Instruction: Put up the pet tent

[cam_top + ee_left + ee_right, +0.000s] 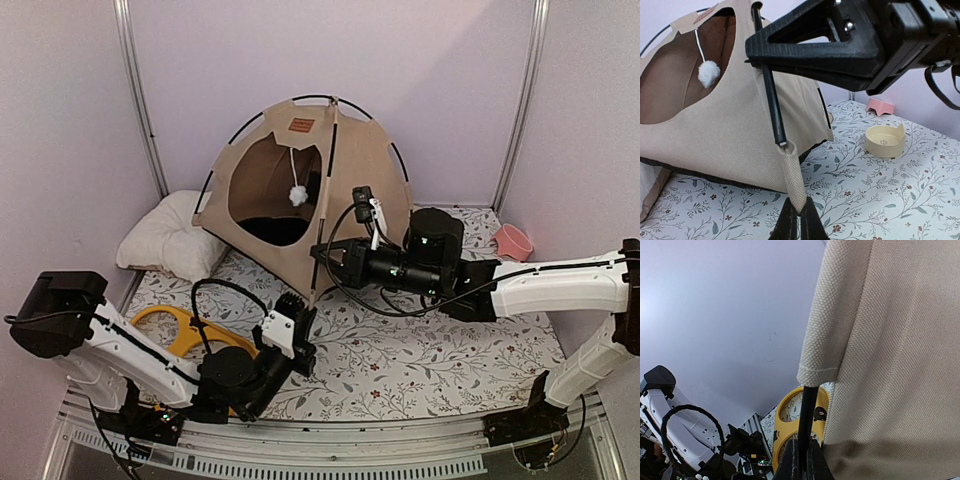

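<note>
Next, my right gripper lets go of the black pole with its foot still a little above the floral mat (327,340), beside my left gripper.
The beige pet tent (355,170) is tipped back at the back of the table, its front corner held up off the mat, with an arched doorway, a brown label (301,125) and a white pom-pom (298,195) on a string. My left gripper (306,303) is at the tent's front corner. In the left wrist view it (800,215) is shut on the beige webbing strap (794,172) that the black pole's (771,100) end sits in. My right gripper (318,255) is shut on that same pole a little higher up. The right wrist view shows it (804,452) clamped on the pole (808,405) just below the canvas sleeve.
A white pillow (165,240) lies left of the tent. A yellow two-hole tray (185,330) lies by the left arm. A pink bowl (514,242) stands at the right back. A cream bowl (884,140) sits on the floral mat (400,360) right of the tent.
</note>
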Motion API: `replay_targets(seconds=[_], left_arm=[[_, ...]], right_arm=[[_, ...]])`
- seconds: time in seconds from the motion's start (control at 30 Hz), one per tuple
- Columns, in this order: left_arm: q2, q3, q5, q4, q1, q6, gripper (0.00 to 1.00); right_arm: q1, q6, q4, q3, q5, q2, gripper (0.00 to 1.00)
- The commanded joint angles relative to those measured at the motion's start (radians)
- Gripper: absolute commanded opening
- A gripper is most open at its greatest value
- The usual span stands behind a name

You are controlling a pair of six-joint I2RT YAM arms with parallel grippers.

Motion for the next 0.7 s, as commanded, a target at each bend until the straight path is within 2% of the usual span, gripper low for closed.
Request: replay_targets(seconds=[0.0, 0.2, 0.43, 0.67], left_arm=[[-0.011, -0.022, 0.055, -0.069, -0.067, 0.004, 0.00], [-0.016, -0.023, 0.048, -0.059, -0.066, 0.002, 0.00], [-0.037, -0.056, 0.045, -0.066, -0.051, -0.069, 0.00], [-0.042, -0.034, 0.054, -0.075, -0.051, -0.029, 0.00]], right_arm=[[-0.032, -0.029, 0.150, 0.019, 0.146, 0.010, 0.00], [-0.030, -0.033, 0.150, 0.011, 0.148, 0.015, 0.00], [-0.031, -0.033, 0.148, -0.019, 0.157, -0.006, 0.00], [-0.031, -0.030, 0.147, -0.021, 0.152, 0.004, 0.00]])
